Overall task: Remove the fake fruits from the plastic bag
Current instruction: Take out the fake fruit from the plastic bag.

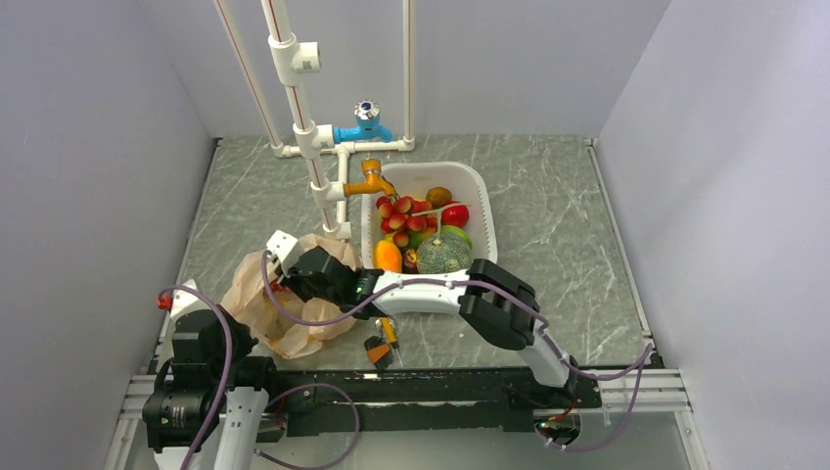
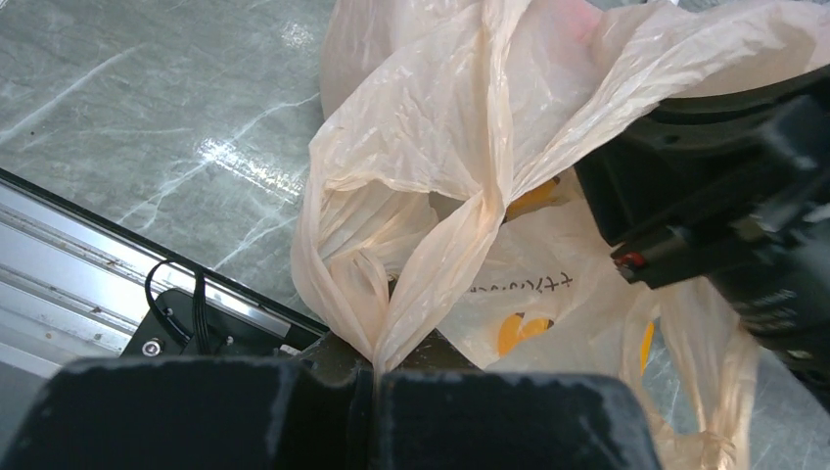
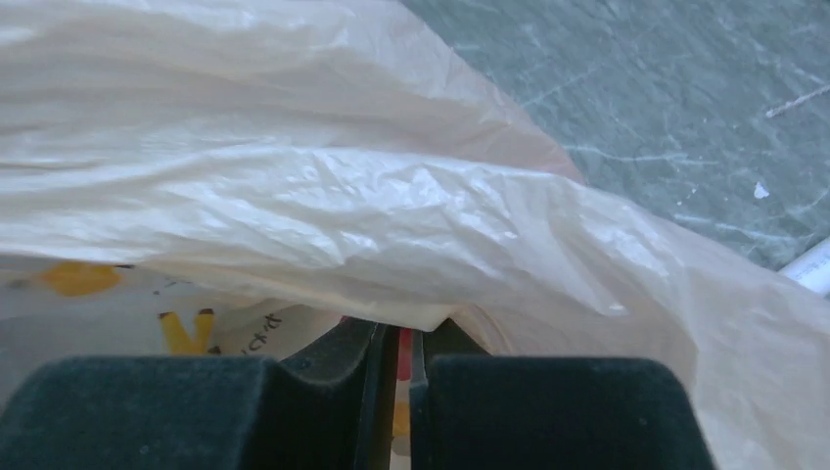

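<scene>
Next, I let go of the red grapes with my right gripper in the white basin (image 1: 399, 236), between the red lychees and the orange fruit.
The tan plastic bag (image 1: 250, 294) lies crumpled at the front left of the table. My left gripper (image 2: 375, 364) is shut on a twisted fold of the plastic bag (image 2: 440, 147). My right gripper (image 1: 284, 284) reaches in from the right, its body dark in the left wrist view. In the right wrist view its jaws (image 3: 403, 338) stand pinched together under the bag's film (image 3: 343, 196), with something red showing in the sliver between them. Red grapes (image 1: 403, 215), a netted melon (image 1: 443, 253) and a red round fruit (image 1: 454, 213) lie in the white basin (image 1: 482, 201).
White pipes with a blue tap (image 1: 364, 125) and an orange tap (image 1: 372, 181) stand behind the basin. A small orange-and-black object (image 1: 380, 350) lies near the front edge. Other small fruits share the basin. Grey walls close in both sides.
</scene>
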`<state>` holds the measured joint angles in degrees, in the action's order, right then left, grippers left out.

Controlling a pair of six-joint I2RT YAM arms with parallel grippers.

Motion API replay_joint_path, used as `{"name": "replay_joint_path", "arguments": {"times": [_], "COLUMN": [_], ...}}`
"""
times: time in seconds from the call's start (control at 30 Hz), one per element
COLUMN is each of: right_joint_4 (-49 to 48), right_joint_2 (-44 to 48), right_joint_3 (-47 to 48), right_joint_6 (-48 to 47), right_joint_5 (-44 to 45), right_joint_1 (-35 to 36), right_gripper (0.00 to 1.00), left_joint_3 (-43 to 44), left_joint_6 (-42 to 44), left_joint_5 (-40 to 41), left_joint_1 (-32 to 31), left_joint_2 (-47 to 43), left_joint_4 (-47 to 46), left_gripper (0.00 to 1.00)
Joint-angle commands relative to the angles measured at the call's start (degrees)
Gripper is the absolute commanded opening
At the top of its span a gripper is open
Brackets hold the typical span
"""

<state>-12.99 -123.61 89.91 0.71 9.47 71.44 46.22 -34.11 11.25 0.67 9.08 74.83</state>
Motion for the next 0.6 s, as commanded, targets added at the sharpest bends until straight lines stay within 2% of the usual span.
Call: {"name": "replay_joint_path", "arguments": {"times": [0.0,0.43,0.57], "right_joint_4": [-1.09,-1.00,-3.76], "right_joint_2": [7.18,19.05,22.01], "right_joint_3": [-1.52,-10.49,-13.63], "right_joint_6": [2.33,8.48,9.99], "right_joint_5": [-2.19,-9.14,-12.07], "right_joint_1": [0.14,0.46,0.45], "right_gripper": [0.00,0.00,0.00], "left_joint_3": [0.12,-0.91,-1.10], "left_joint_6": [0.89,-1.63,-1.03], "left_joint_5": [-1.99,-3.33,-3.71], "left_joint_1": [-0.05,0.02,0.81], "left_joint_2": [0.15,-0.09,0.89], "left_joint_4": [-1.74,-3.78,-4.11], "left_gripper": [0.00,0.00,0.00]}}
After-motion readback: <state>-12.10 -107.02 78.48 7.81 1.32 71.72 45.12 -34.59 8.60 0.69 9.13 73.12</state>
